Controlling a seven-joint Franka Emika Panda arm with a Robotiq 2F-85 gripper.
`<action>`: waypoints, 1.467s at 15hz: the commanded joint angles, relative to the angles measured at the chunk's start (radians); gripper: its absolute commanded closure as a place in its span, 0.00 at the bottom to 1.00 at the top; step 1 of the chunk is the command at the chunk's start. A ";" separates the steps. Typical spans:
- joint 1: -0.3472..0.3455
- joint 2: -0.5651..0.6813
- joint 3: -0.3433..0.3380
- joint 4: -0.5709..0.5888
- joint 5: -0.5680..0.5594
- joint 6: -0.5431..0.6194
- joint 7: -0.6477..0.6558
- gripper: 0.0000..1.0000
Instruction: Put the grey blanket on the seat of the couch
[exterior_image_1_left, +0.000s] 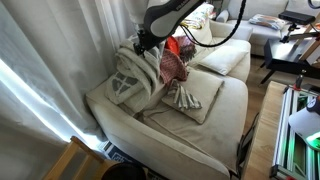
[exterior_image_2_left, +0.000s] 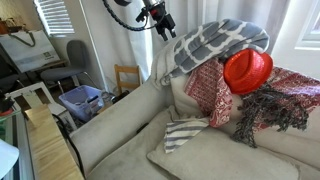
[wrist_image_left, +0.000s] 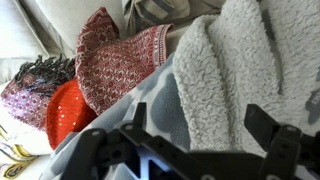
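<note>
The grey blanket hangs over the back of the couch. I need to close my gripper on the fleecy fold (exterior_image_1_left: 143, 50) (wrist_image_left: 203, 125) at the top of the blanket there.
The grey blanket (exterior_image_1_left: 128, 72), patterned grey and white with a fleecy underside, hangs over the couch's back and arm; it also shows in the other exterior view (exterior_image_2_left: 212, 42) and fills the wrist view (wrist_image_left: 235, 70). My gripper (wrist_image_left: 205, 120) is open just above the blanket, fingers either side of a fleecy fold, holding nothing. In the exterior views the gripper (exterior_image_1_left: 141, 42) (exterior_image_2_left: 160, 22) hovers at the blanket's top edge. The couch seat (exterior_image_1_left: 190, 135) (exterior_image_2_left: 130, 140) is beige.
A red patterned throw (exterior_image_2_left: 212, 88) (wrist_image_left: 120, 60), a red hat (exterior_image_2_left: 247, 70) (wrist_image_left: 68, 112) and a dark fringed scarf (exterior_image_2_left: 268, 108) lie on the couch back. A striped cloth (exterior_image_2_left: 182, 132) lies on a cushion (exterior_image_1_left: 190, 100). Curtains (exterior_image_1_left: 50, 60) and chairs (exterior_image_2_left: 125, 78) stand behind.
</note>
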 joint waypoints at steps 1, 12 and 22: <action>0.055 0.110 -0.066 0.120 -0.085 -0.030 0.054 0.00; 0.067 0.216 -0.120 0.281 -0.145 -0.160 0.021 0.49; 0.009 0.107 -0.090 0.302 -0.103 -0.286 -0.076 1.00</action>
